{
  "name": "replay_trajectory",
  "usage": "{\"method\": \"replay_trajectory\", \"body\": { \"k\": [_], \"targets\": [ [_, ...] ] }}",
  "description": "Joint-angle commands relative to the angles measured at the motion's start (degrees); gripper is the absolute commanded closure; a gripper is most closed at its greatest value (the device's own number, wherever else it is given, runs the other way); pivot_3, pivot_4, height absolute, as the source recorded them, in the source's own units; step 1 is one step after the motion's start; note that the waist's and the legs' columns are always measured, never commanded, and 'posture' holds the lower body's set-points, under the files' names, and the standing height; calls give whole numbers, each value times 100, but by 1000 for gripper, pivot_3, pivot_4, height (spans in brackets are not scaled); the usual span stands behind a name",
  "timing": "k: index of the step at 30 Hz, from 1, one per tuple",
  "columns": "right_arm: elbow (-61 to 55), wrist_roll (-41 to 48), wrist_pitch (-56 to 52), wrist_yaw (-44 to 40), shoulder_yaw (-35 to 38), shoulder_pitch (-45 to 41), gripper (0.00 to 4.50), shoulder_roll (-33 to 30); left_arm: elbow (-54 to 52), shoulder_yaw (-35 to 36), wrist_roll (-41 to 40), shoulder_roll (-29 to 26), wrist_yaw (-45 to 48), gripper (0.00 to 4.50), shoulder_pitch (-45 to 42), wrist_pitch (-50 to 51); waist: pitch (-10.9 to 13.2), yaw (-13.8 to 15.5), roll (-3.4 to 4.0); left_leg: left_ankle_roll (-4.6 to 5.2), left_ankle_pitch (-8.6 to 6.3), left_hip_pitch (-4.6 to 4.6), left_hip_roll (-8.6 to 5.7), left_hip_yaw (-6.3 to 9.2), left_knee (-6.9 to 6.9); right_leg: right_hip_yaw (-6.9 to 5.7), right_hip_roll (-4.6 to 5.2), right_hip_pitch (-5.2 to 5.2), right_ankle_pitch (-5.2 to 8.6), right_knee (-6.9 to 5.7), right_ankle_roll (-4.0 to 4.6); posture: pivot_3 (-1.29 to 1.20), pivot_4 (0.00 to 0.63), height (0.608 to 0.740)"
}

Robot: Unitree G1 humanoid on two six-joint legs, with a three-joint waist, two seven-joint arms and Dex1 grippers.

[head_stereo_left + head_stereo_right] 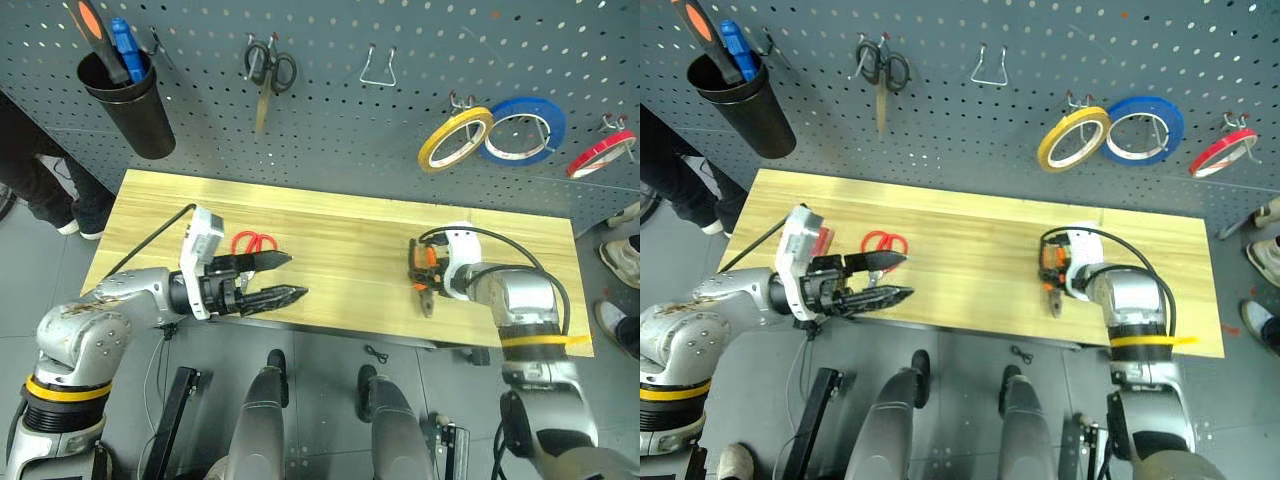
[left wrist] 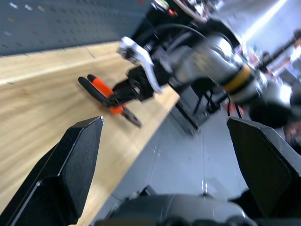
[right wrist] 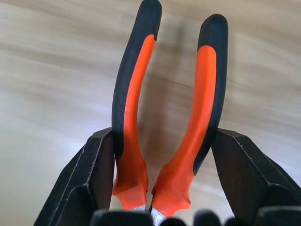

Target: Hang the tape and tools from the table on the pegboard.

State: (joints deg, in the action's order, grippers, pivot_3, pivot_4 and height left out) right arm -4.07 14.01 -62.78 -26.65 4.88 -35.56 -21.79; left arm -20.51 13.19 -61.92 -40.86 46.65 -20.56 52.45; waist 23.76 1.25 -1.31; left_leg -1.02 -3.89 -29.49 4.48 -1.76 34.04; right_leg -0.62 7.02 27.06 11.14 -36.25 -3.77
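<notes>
I will move my left gripper to the red-handled scissors next and close it on their metal blades [image 1: 245, 281], just below the screw, leaving the red handles free.
The orange-and-black-handled pliers [image 3: 133, 89] are held just above the right of the wooden table [image 1: 350, 235], nose toward the front edge. My right gripper [image 1: 424, 272] is shut on them, one finger pressed on the outside of each handle, and the handles are still spread. Red-handled scissors [image 1: 254, 241] lie on the table at the left. Just in front of them my left gripper [image 1: 297, 276] hovers open and holds nothing, pointing right. The yellowish tape [image 1: 455, 138] hangs on a hook of the grey-blue pegboard [image 1: 330, 120].
On the pegboard a black cup [image 1: 125, 95] holds orange and blue tools. Black-handled scissors [image 1: 270, 72] hang beside an empty wire hook [image 1: 378, 68]. A blue roll [image 1: 523, 128] and a red roll [image 1: 601, 153] hang at the right. People's feet show beside both table ends.
</notes>
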Motion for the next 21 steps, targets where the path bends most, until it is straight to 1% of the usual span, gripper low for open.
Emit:
{"method": "replay_trajectory", "body": {
  "k": [1,2,4,6,7,10,12,14,16,21],
  "targets": [
    [-2008,583,321,-145,60,-342,1708,117,-80,699,-1196,79,-774,0,-148,298,0,-11,0,-2,2,3,1,4,1,-1,-3,-2,2,-5,-4,102,418,740],
    [-2284,568,608,83,105,-643,1708,328,29,890,-1570,122,-1121,0,-255,287,0,-2,0,-4,3,4,2,6,3,-3,-4,-3,10,-8,-17,102,418,740],
    [-2475,422,1145,472,112,-1147,1708,622,209,1130,-2097,179,-1646,0,-481,229,-1,-1,-1,-9,6,13,5,7,3,-7,-5,-12,9,-5,-15,100,414,740],
    [-2233,5,1905,857,-6,-1625,1708,762,441,1264,-2489,353,-2199,0,-896,3,-1,23,-2,-11,16,10,6,8,3,-13,-6,-10,2,-5,-11,95,410,740],
    [-1973,-263,2397,1022,-84,-1861,1708,763,576,1296,-2550,501,-2454,0,-1150,-171,-1,61,-2,-13,17,12,6,8,3,-12,-6,-14,1,-3,-12,104,404,740],
    [-1055,-770,3701,1443,-124,-2374,1708,805,827,1233,-2439,993,-2908,0,-1705,-634,-5,159,-8,-13,25,11,2,8,3,-18,-6,-37,-5,20,-15,118,398,740],
    [-482,-1010,4434,1659,-111,-2560,1708,794,873,1107,-2212,1221,-2957,0,-1886,-826,-7,192,-11,-13,26,9,-2,8,4,-19,-6,-52,-10,36,-17,127,396,740],
    [143,-1159,5119,1791,-75,-2774,1708,763,907,994,-2029,1403,-2987,0,-2010,-979,-7,233,-12,-13,27,9,-8,8,4,-17,-5,-62,-26,41,5,131,393,740],
    [755,-1238,5603,1853,-60,-2966,1708,746,897,905,-1958,1536,-2981,0,-2079,-1046,-7,243,-12,-14,28,5,-9,8,-6,-20,-5,-56,-27,41,7,131,393,740],
    [1660,-1333,6547,1915,-73,-3120,1708,752,898,870,-1942,1531,-2954,0,-2127,-1005,-7,234,-13,-22,33,5,-8,12,-19,-28,-6,-52,-28,38,9,141,388,740]
  ]
}}
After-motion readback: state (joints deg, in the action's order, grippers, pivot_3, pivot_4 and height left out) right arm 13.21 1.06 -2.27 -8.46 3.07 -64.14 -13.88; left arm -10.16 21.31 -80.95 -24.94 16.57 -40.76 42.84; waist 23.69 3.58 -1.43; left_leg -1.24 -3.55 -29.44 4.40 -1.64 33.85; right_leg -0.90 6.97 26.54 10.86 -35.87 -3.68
